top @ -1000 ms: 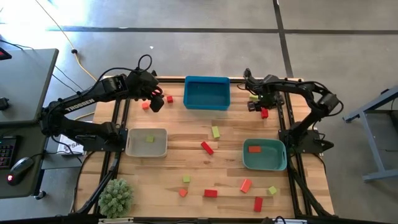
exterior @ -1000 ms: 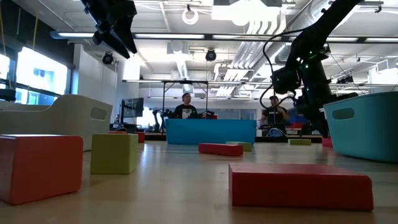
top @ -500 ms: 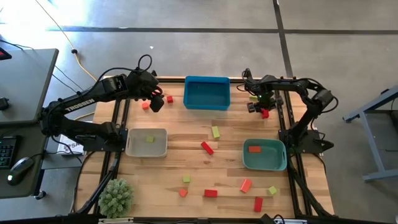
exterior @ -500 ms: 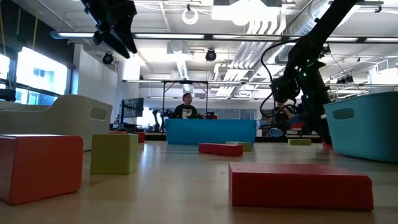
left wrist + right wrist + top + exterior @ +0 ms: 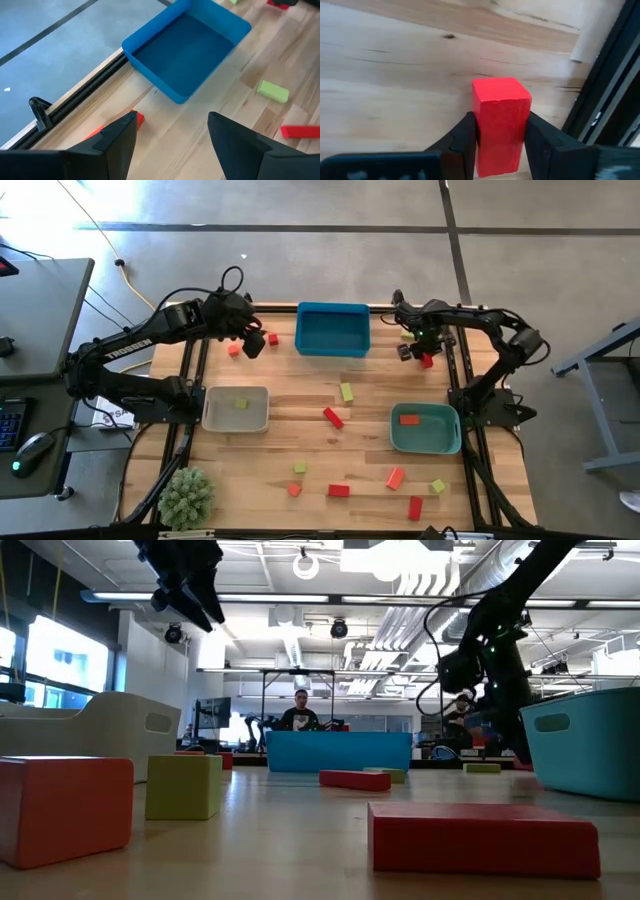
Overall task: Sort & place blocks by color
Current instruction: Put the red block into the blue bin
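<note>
Next, the right gripper releases the oblong red block near the middle of the empty blue tray's bottom (image 5: 342, 328).
My right gripper (image 5: 421, 356) is at the table's far right, beside the rail, shut on an oblong red block (image 5: 500, 117). My left gripper (image 5: 253, 341) hovers open, high over the far left, above a small red block (image 5: 138, 118). An orange-red block (image 5: 234, 350) lies close by. Several more red, orange-red and yellow-green blocks lie flat on the wood, such as a red one (image 5: 332, 417) and a yellow-green one (image 5: 346, 392). One orange-red block (image 5: 408, 419) lies in the teal tray, and one yellow-green block (image 5: 241, 404) lies in the beige tray. My right gripper pinches the red block by its two opposite long sides (image 5: 479, 125), one finger (image 5: 462, 142) on each. The fingers come from above, slanting down. The block's end sticks out past the fingertips. Whether its underside is clear of the wood, I cannot tell.
The blue tray (image 5: 333, 330) stands at the far middle, the beige tray (image 5: 236, 409) at the left, the teal tray (image 5: 425, 429) at the right. A fuzzy green plant ball (image 5: 186, 498) sits at the near left corner. A black rail (image 5: 605, 90) runs beside the held block.
My right gripper dipped toward the table at the far right, then rose again to about its earlier height; the red block has stayed at its fingers.
</note>
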